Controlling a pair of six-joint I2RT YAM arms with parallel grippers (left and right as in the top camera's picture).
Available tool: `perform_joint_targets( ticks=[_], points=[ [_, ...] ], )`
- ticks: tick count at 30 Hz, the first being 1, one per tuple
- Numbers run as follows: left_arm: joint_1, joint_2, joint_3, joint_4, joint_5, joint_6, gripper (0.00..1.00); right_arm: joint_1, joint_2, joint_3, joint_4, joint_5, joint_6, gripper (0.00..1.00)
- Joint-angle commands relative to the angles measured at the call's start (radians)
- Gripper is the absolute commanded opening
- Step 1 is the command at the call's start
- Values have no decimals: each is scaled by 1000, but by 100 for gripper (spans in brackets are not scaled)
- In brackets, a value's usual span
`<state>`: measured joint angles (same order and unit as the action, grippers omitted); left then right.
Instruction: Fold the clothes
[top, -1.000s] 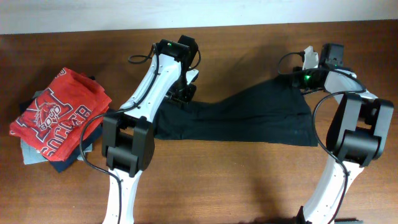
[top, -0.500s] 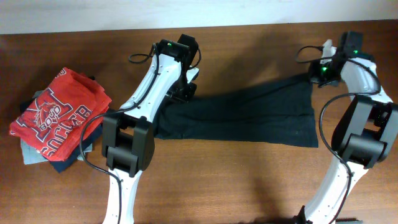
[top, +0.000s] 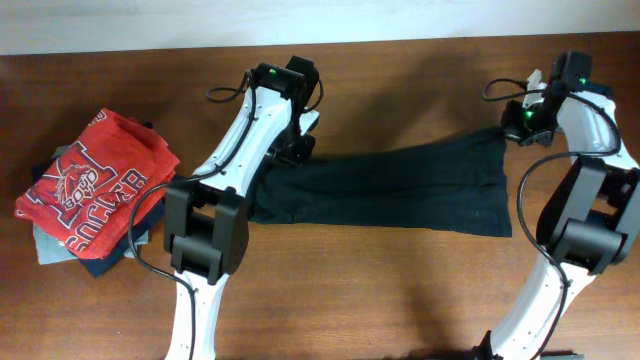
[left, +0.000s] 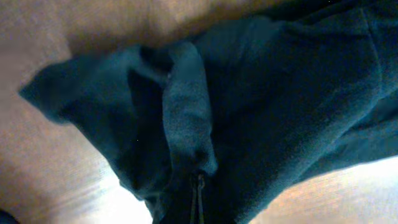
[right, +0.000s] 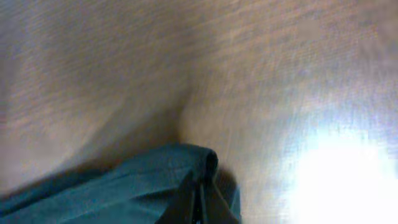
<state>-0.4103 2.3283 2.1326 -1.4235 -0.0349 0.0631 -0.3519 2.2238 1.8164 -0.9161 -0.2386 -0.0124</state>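
Observation:
The robot's right gripper should release the dark navy-black garment's corner along its short end (top: 504, 171), just below the raised tip of the garment. That corner is held just above the table.
The dark navy-black garment (top: 400, 190) lies stretched across the middle of the wooden table. My left gripper (top: 298, 148) is shut on its upper left corner; in the left wrist view the bunched fabric (left: 186, 124) fills the frame above the closed fingers (left: 199, 202). My right gripper (top: 512, 128) is shut on its upper right corner, held just above the table. In the right wrist view a fold of the garment (right: 155, 174) is pinched between the closed fingers (right: 200, 202).
A red shirt with white lettering (top: 95, 185) lies on a stack of grey and navy folded garments (top: 60, 245) at the table's left edge. The table's far edge meets a white wall (top: 320, 20).
My right gripper has moved right and back with the garment's corner, pulling the fabric out flatter and wider. The left gripper has stayed in place.

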Motion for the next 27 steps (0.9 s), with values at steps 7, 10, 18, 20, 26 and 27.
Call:
perform_joint_targets(
  ticks=[7, 10, 18, 20, 26, 27],
  points=[
    [1, -6, 24, -24, -38, 21, 0, -2, -112, 18, -251, -11, -6, 4],
    [1, -6, 24, -24, -38, 21, 0, -2, -112, 18, -314, 45, 0, 4],
    [1, -6, 24, -24, -45, 43, 0, -2, -112, 18, -365, 177, 58, 4],
    [1, -6, 24, -26, -45, 43, 1, -2, -112, 17, -377, 179, 58, 5],
    [1, -6, 24, -29, -46, 48, 2, -3, -112, 17, -405, 235, 62, 45],
    [1, -6, 24, -30, -50, 51, 2, -3, -112, 17, -406, 251, 76, 49]
  ],
)
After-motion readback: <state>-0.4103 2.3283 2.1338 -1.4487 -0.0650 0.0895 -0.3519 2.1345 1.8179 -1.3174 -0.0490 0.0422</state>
